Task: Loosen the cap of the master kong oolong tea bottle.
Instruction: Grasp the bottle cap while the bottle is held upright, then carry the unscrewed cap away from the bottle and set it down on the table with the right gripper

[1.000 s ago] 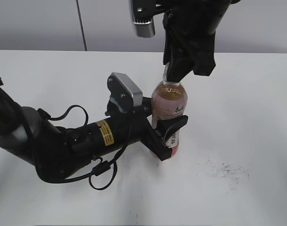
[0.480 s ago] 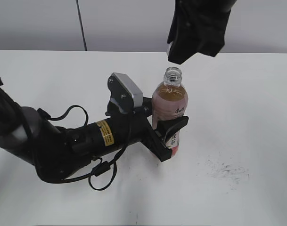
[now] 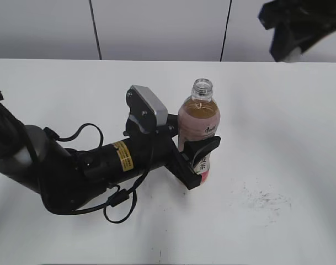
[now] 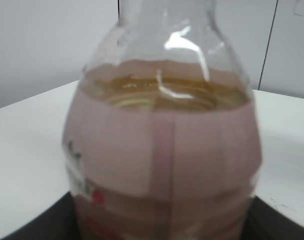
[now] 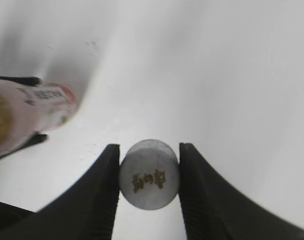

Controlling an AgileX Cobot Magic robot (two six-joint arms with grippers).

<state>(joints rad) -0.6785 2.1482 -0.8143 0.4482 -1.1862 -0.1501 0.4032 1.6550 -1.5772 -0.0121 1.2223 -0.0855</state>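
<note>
The robot's right gripper needs to release the silver-grey cap on the white table [image 3: 286,196], by the end of the scuff marks farthest from the bottle. The cap is held high above the table.
The master kong oolong tea bottle [image 3: 198,128] stands upright on the white table, its neck open and capless. My left gripper [image 3: 196,161] is shut on the bottle's lower body; the bottle fills the left wrist view [image 4: 161,150]. My right gripper [image 5: 149,170] is shut on the silver-grey cap [image 5: 150,180], logo facing the camera, held high above the table. In the exterior view that gripper [image 3: 292,49] is a dark blur at the upper right, far from the bottle. The bottle also shows at the left edge of the right wrist view [image 5: 27,112].
The left arm [image 3: 90,165] with its cable lies across the table's left half. Dark scuff marks [image 3: 264,199] mark the table right of the bottle. A grey wall stands behind the table's far edge.
My right gripper has lifted off the bottle neck with the cap and moved up and away to the right. The bottle neck now stands open. The left gripper and bottle have not moved.
</note>
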